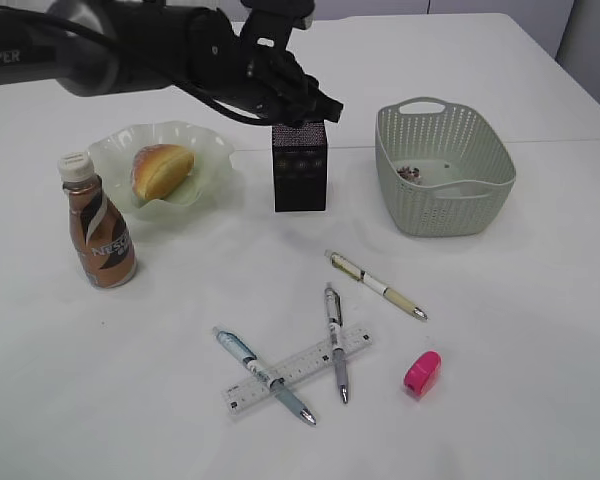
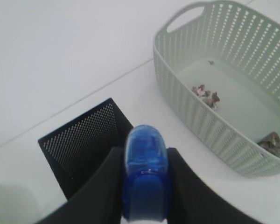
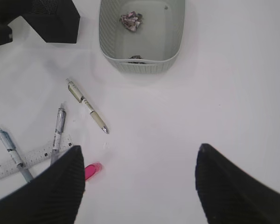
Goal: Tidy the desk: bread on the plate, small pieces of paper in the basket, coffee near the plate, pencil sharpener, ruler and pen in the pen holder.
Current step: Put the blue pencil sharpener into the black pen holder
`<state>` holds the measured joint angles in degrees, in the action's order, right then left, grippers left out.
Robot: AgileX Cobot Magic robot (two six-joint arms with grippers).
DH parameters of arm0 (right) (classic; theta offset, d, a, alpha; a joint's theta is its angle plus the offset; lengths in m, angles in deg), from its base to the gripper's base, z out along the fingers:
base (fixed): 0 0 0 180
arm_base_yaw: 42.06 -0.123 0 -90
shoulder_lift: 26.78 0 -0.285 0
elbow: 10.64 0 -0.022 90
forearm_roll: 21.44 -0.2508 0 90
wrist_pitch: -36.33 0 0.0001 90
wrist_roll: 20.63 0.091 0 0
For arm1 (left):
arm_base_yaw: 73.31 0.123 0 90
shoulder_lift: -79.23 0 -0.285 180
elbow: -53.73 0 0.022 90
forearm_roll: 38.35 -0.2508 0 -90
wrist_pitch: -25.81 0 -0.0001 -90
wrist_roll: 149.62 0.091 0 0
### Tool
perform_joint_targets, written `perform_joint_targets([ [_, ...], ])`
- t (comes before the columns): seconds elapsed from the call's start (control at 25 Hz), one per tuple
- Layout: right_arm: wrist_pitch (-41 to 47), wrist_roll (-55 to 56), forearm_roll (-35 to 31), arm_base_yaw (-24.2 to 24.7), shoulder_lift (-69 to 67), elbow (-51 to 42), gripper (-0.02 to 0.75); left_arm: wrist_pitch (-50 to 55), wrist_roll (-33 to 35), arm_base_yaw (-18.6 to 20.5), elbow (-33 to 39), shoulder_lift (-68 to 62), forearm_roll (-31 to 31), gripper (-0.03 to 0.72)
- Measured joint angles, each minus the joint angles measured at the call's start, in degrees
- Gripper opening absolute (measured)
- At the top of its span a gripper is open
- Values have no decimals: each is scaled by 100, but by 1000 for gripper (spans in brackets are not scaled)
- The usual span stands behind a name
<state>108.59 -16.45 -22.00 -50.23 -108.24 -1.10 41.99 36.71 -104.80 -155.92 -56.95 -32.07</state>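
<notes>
The blue pencil sharpener, now hanging over that pen holder, will be released by my left gripper inside the black mesh pen holder (image 1: 303, 187) (image 2: 115, 161) between the plate and the basket.
My left gripper (image 1: 315, 108) (image 2: 146, 154) hangs over the black mesh pen holder (image 1: 300, 170) (image 2: 84, 140), shut on a blue pencil sharpener (image 2: 146, 177). Bread (image 1: 162, 170) lies on the pale green plate (image 1: 205, 150), and the coffee bottle (image 1: 100, 235) stands just left of it. Crumpled paper (image 1: 412, 173) (image 3: 131, 21) sits in the basket (image 1: 440, 210) (image 3: 140, 65). Three pens (image 1: 375, 284) (image 1: 334, 340) (image 1: 265, 375) and a clear ruler (image 1: 300, 370) lie on the table, two of the pens across the ruler. A pink pencil sharpener (image 1: 422, 372) (image 3: 92, 170) lies by them. My right gripper (image 3: 140, 151) is open, high above the table.
The basket wall (image 2: 210, 121) stands close to the right of the pen holder. The left arm stretches across the back left of the white table (image 1: 540, 330), above the plate. The right arm does not show in the exterior view.
</notes>
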Motion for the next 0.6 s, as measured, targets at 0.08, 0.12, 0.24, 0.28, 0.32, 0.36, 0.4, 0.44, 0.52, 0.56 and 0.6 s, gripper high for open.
perform_joint_targets([
  [0.08, 0, 0, 0, 0, 0, 0, 572, -313, 0, 0, 0, -96, -67, 162],
  [0.12, 0, 0, 0, 0, 0, 0, 572, -412, 0, 0, 0, -121, -86, 162],
  [0.24, 0, 0, 0, 0, 0, 0, 572, -705, 0, 0, 0, -229, -105, 162],
  [0.28, 0, 0, 0, 0, 0, 0, 572, -779, 0, 0, 0, -268, -105, 162],
  [0.32, 0, 0, 3, 0, 0, 0, 572, -868, 0, 0, 0, -311, -105, 162],
  [0.36, 0, 0, 3, 0, 0, 0, 572, -950, 0, 0, 0, -335, -105, 162],
  [0.4, 0, 0, 3, 0, 0, 0, 572, -1001, 0, 0, 0, -359, -115, 162],
  [0.44, 0, 0, 3, 0, 0, 0, 572, -1086, 0, 0, 0, -388, -114, 162],
  [0.52, 0, 0, 3, 0, 0, 0, 572, -1134, 0, 0, 0, -423, -114, 162],
  [0.56, 0, 0, 3, 0, 0, 0, 572, -1178, 0, 0, 0, -448, -114, 162],
  [0.6, 0, 0, 3, 0, 0, 0, 572, -1228, 0, 0, 0, -459, -114, 162],
])
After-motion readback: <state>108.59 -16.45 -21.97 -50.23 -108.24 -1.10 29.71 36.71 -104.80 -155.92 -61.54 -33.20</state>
